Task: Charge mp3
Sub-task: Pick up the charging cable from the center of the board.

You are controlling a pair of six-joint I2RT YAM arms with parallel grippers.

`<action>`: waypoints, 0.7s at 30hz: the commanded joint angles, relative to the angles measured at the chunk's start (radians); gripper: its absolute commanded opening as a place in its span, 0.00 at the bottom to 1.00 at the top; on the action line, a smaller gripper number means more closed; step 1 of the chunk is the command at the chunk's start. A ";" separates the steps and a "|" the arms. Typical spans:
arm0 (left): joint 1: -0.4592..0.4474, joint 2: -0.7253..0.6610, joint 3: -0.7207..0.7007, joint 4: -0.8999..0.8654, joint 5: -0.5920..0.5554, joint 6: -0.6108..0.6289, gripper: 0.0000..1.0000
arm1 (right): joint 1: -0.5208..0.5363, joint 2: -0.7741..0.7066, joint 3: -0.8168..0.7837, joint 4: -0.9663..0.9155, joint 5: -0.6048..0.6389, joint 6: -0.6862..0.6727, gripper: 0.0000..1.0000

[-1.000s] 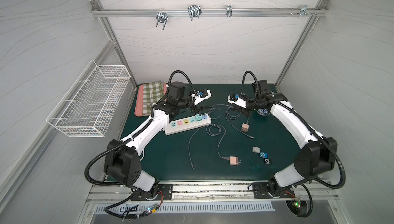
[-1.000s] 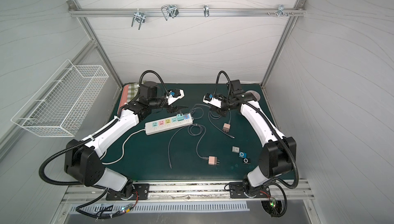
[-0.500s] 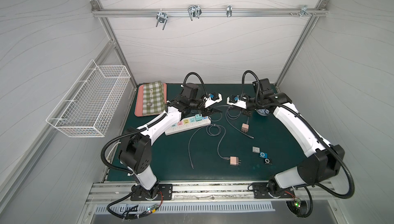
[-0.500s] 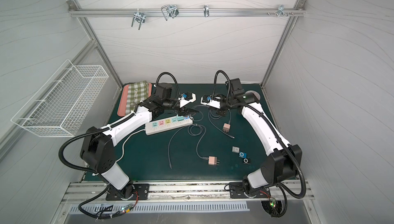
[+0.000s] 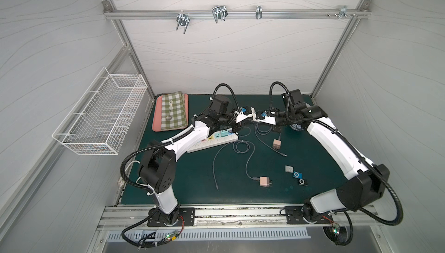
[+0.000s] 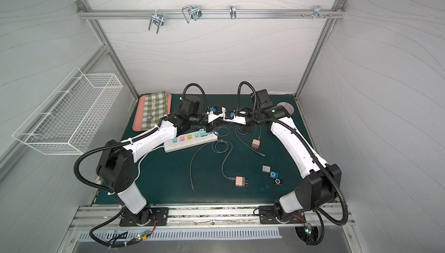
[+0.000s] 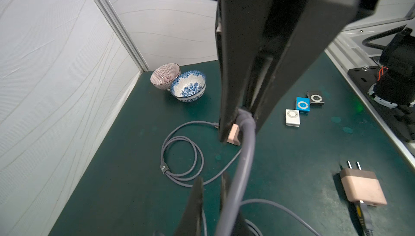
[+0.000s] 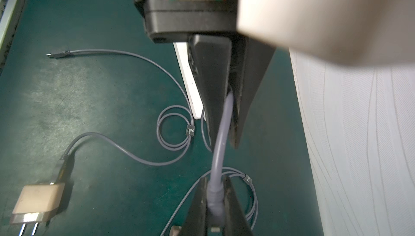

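Note:
I can see the white mounts on my grippers almost touching above the cable, so I will open my right gripper, roll its wrist and take the plug end [image 8: 215,198] from another side.
Three mp3 players lie in a row at the front right of the mat: silver [image 5: 289,169], blue [image 5: 297,174] and black [image 5: 302,182]; neither gripper is near them. Both grippers meet above the back middle of the mat. My right gripper [image 8: 215,181] is shut on the plug end of a grey cable [image 8: 221,138]. My left gripper [image 7: 212,178] faces it, shut on the same cable a short way along. In a top view the left gripper [image 5: 241,126] and right gripper [image 5: 275,128] are close together.
A white power strip [image 5: 212,141] lies under the left arm. Two pink chargers [image 5: 265,181] [image 5: 276,143] and a coiled cable [image 5: 243,147] lie mid-mat. Two bowls [image 7: 188,86] stand at the back right. A checked-cloth tray [image 5: 171,112] is back left, and a wire basket [image 5: 101,114] hangs on the left wall.
My left arm has swung right, from over the power strip toward the right gripper, and its jaws have shut on the cable. The right gripper has stayed shut in nearly the same place.

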State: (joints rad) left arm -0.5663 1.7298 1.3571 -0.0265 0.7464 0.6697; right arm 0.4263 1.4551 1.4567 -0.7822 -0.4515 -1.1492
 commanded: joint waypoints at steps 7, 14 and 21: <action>-0.023 -0.004 0.044 0.007 -0.008 0.041 0.00 | 0.004 -0.009 -0.019 -0.004 -0.013 0.015 0.00; -0.020 -0.032 0.034 -0.012 -0.018 0.037 0.00 | -0.045 -0.015 -0.054 0.066 -0.090 0.085 0.15; -0.018 -0.067 0.005 -0.016 -0.032 0.045 0.00 | -0.138 -0.075 -0.156 0.179 -0.240 0.130 0.34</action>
State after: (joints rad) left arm -0.5781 1.7096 1.3567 -0.0666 0.7139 0.6846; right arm 0.3130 1.4315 1.3258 -0.6598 -0.5827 -1.0363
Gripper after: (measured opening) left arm 0.048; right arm 0.328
